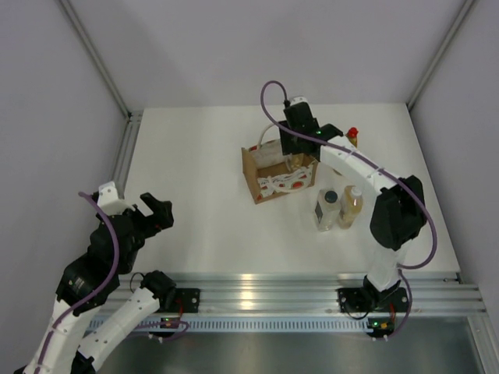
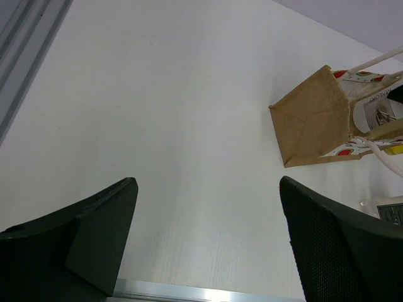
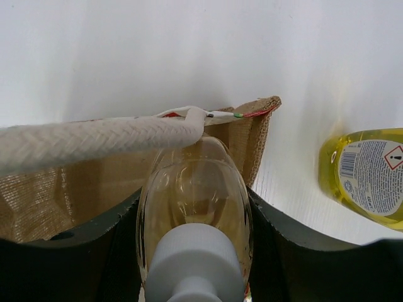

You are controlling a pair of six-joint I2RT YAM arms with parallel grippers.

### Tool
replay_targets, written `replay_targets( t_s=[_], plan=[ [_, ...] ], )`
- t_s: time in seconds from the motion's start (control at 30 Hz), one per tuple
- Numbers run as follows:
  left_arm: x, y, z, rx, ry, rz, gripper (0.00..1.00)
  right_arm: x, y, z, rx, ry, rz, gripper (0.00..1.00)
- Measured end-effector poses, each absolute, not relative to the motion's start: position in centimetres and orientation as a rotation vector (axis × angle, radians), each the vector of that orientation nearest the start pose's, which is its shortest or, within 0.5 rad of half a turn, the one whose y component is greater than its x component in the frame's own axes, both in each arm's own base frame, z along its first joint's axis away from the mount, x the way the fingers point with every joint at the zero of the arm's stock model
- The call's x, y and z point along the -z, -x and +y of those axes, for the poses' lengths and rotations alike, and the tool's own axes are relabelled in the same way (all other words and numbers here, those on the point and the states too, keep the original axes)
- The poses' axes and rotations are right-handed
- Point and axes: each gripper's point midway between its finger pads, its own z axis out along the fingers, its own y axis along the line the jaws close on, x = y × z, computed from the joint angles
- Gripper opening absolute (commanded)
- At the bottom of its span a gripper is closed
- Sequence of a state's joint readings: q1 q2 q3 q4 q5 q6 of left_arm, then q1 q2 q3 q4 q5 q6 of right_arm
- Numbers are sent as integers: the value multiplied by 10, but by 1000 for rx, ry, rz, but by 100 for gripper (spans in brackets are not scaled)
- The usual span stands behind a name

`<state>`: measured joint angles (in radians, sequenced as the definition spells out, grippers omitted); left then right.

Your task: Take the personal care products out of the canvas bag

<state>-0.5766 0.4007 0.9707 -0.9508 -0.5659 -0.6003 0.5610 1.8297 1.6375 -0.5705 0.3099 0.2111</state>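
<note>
My right gripper is to set down the amber bottle, now held under a handle rope. It will go on the table (image 1: pixel 369 191) behind the other amber bottle, next to the yellow bottle.
The canvas bag (image 1: pixel 269 178) stands mid-table, tan with white handles; it also shows in the left wrist view (image 2: pixel 313 118) and the right wrist view (image 3: pixel 69 189). My right gripper (image 1: pixel 301 156) is at the bag's right end, shut on an amber bottle (image 3: pixel 195 182) with a white cap (image 3: pixel 195 261), under a handle rope (image 3: pixel 94 139). The yellow bottle (image 1: pixel 352 137) with a red cap stands behind the right arm and shows in the right wrist view (image 3: pixel 368 175). The clear squarish bottle (image 1: pixel 327 209) and the other amber bottle (image 1: pixel 351 206) stand right of the bag. My left gripper (image 1: pixel 156 212) is open and empty near the front left.
The aluminium rail (image 1: pixel 312 284) runs along the table's front edge. A rail (image 1: pixel 125 156) borders the left side. White walls close in the back and sides. The clear bottle's label (image 2: pixel 389 211) shows at the right edge of the left wrist view.
</note>
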Motion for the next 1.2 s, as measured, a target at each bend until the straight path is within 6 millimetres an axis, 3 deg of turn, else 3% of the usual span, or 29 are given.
replay_targets(
  t_s=[0.2,0.37,0.5,0.67,0.87,1.13,1.2],
  plan=[
    [-280,-171,-23,249,388,1857,98,-220,-424,221,-111,246,2230,0],
    [-280,-171,-23,249,388,1857,98,-272,-416,219,-184,232,2144,0],
    [-280,-171,-23,249,388,1857,98,-303,-412,202,-221,189,2089,0],
    [-280,-171,-23,249,388,1857,98,-329,-413,151,-217,78,2057,0],
    [-280,-171,-23,249,388,1857,98,-350,-408,68,-130,-104,2031,0],
    [-280,-171,-23,249,388,1857,98,-379,-376,-42,16,-370,1940,0],
    [-280,-171,-23,250,388,1857,98,-379,-369,-64,53,-437,1923,0]
  ],
)
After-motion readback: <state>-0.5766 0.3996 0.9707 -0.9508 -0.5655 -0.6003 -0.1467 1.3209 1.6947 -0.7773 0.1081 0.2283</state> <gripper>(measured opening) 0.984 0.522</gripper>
